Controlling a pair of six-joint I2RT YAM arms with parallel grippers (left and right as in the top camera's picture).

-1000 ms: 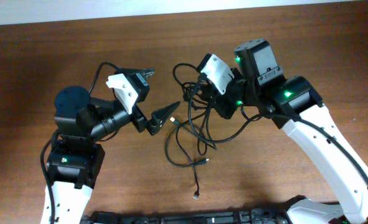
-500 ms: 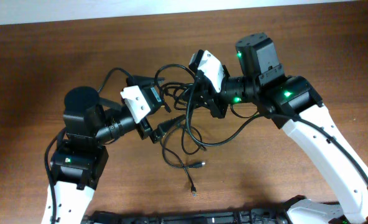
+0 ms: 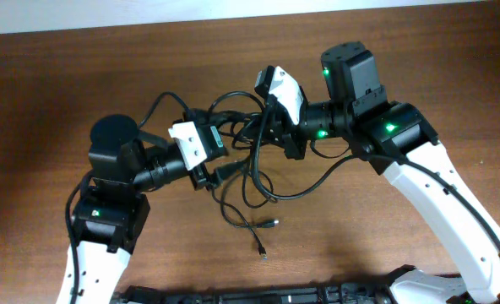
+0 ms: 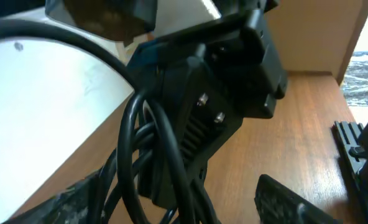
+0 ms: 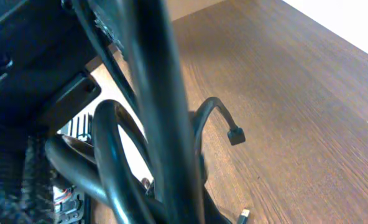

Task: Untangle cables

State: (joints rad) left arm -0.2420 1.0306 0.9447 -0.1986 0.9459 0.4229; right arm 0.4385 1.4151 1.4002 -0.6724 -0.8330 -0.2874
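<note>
My left gripper will take the bundle (image 4: 145, 134) beside my right gripper's fingers before my right gripper opens and backs away, because the cable loops crowd around those fingers.
A tangle of black cables (image 3: 252, 173) hangs between my two grippers over the brown table (image 3: 47, 93). My right gripper (image 3: 261, 135) is shut on the upper strands and holds them up. In the right wrist view thick black cables (image 5: 153, 112) fill the frame and hide the fingers. My left gripper (image 3: 219, 173) is open right beside it. In the left wrist view its fingers (image 4: 178, 205) stand either side of several cable loops (image 4: 147, 162), with the right gripper's body (image 4: 215, 93) just behind. Two loose plug ends (image 3: 274, 224) (image 3: 263, 252) lie on the table below.
A white wall strip (image 3: 233, 8) runs along the table's far edge. A black rail (image 3: 258, 295) lies at the near edge. One cable plug (image 5: 235, 135) curls free above the wood in the right wrist view.
My left gripper has moved right and closed in on the right gripper, its open fingers now around the cables. The right gripper shifted slightly left, and the tangle drew in with the loose ends.
</note>
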